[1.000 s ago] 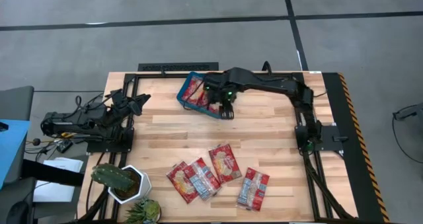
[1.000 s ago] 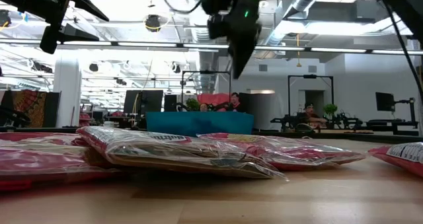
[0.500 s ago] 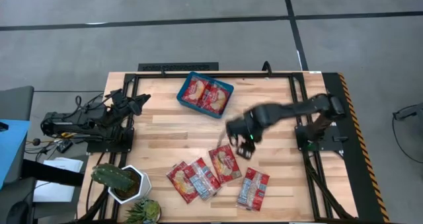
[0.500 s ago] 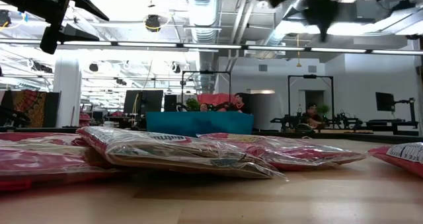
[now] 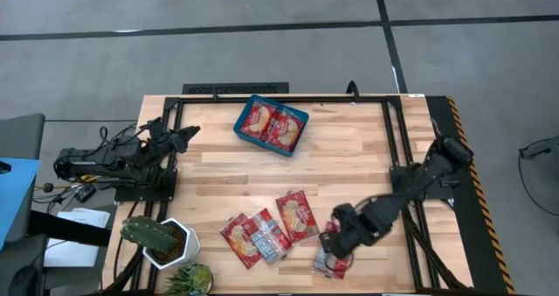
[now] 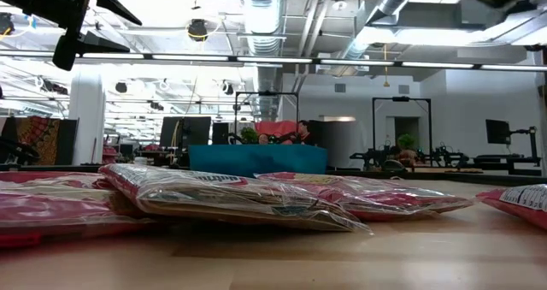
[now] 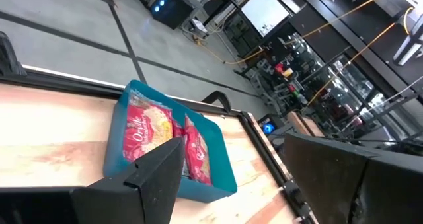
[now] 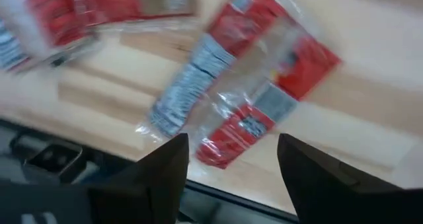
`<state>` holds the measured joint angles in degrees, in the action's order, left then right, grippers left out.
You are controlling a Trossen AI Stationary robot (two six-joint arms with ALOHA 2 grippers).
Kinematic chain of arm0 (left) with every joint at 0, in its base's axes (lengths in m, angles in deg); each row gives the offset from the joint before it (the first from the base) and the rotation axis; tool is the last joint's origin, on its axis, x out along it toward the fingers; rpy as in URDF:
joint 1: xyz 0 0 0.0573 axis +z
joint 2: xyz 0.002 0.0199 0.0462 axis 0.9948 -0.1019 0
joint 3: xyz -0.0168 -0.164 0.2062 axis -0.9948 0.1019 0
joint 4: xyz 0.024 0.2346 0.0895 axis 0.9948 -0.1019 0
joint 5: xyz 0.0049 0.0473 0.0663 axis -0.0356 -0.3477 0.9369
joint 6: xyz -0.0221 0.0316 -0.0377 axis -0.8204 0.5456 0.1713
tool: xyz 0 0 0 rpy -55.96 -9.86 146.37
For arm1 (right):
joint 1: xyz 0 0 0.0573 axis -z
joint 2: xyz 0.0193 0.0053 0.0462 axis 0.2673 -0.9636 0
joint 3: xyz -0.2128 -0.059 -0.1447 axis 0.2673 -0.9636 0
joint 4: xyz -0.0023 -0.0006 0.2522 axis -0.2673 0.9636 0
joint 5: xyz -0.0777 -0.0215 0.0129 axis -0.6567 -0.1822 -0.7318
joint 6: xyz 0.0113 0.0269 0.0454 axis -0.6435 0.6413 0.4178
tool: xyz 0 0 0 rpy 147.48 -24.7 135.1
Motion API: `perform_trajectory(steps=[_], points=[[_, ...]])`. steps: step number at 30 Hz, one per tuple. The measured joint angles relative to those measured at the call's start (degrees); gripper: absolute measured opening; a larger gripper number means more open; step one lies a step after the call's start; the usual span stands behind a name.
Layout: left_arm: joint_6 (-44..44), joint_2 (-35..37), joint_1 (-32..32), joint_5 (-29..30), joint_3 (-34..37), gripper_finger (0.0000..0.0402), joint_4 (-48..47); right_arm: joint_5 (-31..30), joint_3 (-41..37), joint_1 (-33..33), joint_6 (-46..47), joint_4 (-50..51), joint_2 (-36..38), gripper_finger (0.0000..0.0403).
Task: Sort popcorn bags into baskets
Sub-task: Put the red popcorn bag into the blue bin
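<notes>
My right gripper needs to next close on the clear plastic middle (image 5: 331,254) (image 8: 239,100) of the lone popcorn bag, between its printed label and its other red side.
The teal basket (image 5: 271,126) sits near the table's far edge with two red popcorn bags (image 7: 158,128) lying flat inside. Several more bags lie flat near the near edge: three overlapping ones (image 5: 266,230) and one apart to their right (image 5: 334,254). My right gripper (image 5: 336,237) hovers open over the far end of that lone bag (image 8: 244,85), fingers (image 8: 165,164) pointing down and touching nothing. My left gripper (image 5: 179,137) waits open at the table's left side, facing the basket (image 7: 129,164).
A white pot with a cactus (image 5: 157,239) and a small green plant (image 5: 192,278) stand at the near left corner. Black frame rails (image 5: 410,187) run along the table's sides. Bare wood lies between the basket and the loose bags. The low view shows the bags (image 6: 231,196) up close, the basket (image 6: 256,159) behind them.
My right gripper has swung from above the basket across the table toward the near right, ending over the lone bag. The basket, hidden in part by it before, now shows two bags. The right arm has also moved to the low view's top right. The left arm has kept still.
</notes>
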<state>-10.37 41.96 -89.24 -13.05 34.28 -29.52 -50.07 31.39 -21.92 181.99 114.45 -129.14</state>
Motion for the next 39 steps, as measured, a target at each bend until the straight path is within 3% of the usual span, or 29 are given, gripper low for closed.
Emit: perform_trajectory(steps=[3,5,12,31,35,39], points=[[-0.9,0.0,0.0,-0.1,0.0,0.0250,-0.2,-2.9,-2.0,-3.5,10.2,-0.8,0.0,0.0256],[-1.9,0.0,0.0,-0.4,0.0,0.0250,-1.0,-2.4,-2.6,-4.4,12.0,-0.9,0.0,0.0256],[-6.0,0.0,0.0,-1.1,0.0,0.0250,-4.2,-1.5,-4.7,-3.2,13.1,-0.2,-2.4,0.0256],[-11.4,0.0,0.0,-1.1,0.0,0.0250,-4.4,0.9,-5.4,-2.1,15.0,-9.9,-14.6,0.0254],[-11.5,0.0,0.0,-1.1,0.0,0.0250,-4.3,0.9,-5.3,-0.9,14.7,-5.9,-14.6,0.0224],[-11.5,0.0,0.0,-1.0,0.0,0.0250,-4.3,0.9,-5.5,0.4,11.9,-1.2,-14.1,0.0147]])
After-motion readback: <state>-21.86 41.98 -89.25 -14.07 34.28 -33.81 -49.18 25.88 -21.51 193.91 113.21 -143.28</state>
